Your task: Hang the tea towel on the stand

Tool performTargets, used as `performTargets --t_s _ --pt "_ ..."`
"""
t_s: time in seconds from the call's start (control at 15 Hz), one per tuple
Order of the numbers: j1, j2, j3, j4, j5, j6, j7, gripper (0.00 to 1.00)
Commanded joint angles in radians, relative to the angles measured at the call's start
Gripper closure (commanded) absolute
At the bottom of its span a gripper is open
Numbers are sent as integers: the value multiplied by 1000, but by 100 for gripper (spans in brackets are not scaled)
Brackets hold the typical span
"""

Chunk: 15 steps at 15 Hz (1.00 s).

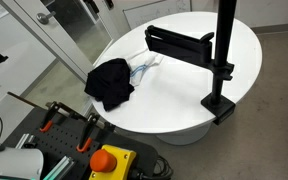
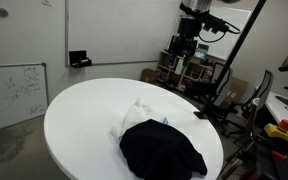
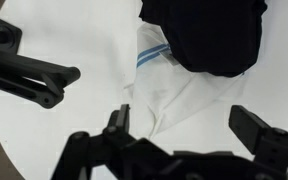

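The tea towel's plain white part (image 1: 136,57) (image 3: 181,97) lies beyond the blue stripes and away from the black cloth. My gripper needs to go there next and close on it.
A white tea towel with blue stripes (image 1: 145,66) lies crumpled on the round white table (image 1: 184,90), partly under a black cloth (image 1: 109,82). Both show in an exterior view, the towel (image 2: 134,114) behind the black cloth (image 2: 162,150). The black stand (image 1: 180,42) has a horizontal arm on a pole clamped to the table's edge. In the wrist view my gripper (image 3: 189,125) is open and empty, high above the towel (image 3: 169,90). The black cloth (image 3: 209,35) is at the top and the stand's arm (image 3: 29,75) at the left.
A control box with a red stop button (image 1: 109,160) and clamps stands off the table's near edge. A whiteboard (image 2: 14,90) leans at the left. Shelves and equipment (image 2: 189,65) stand behind the table. The stand's clamp (image 1: 220,102) grips the table rim.
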<state>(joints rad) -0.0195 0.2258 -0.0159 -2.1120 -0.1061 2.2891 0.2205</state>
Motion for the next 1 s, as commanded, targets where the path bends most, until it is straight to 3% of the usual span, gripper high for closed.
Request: performTargets --t_s 0.0,0.53,0.93 --pt "24 90 -19 20 -2 99 74 0" --pt "90 284 -65 75 -12 273 174 0" --pt "122 443 -98 226 14 273 212 0"
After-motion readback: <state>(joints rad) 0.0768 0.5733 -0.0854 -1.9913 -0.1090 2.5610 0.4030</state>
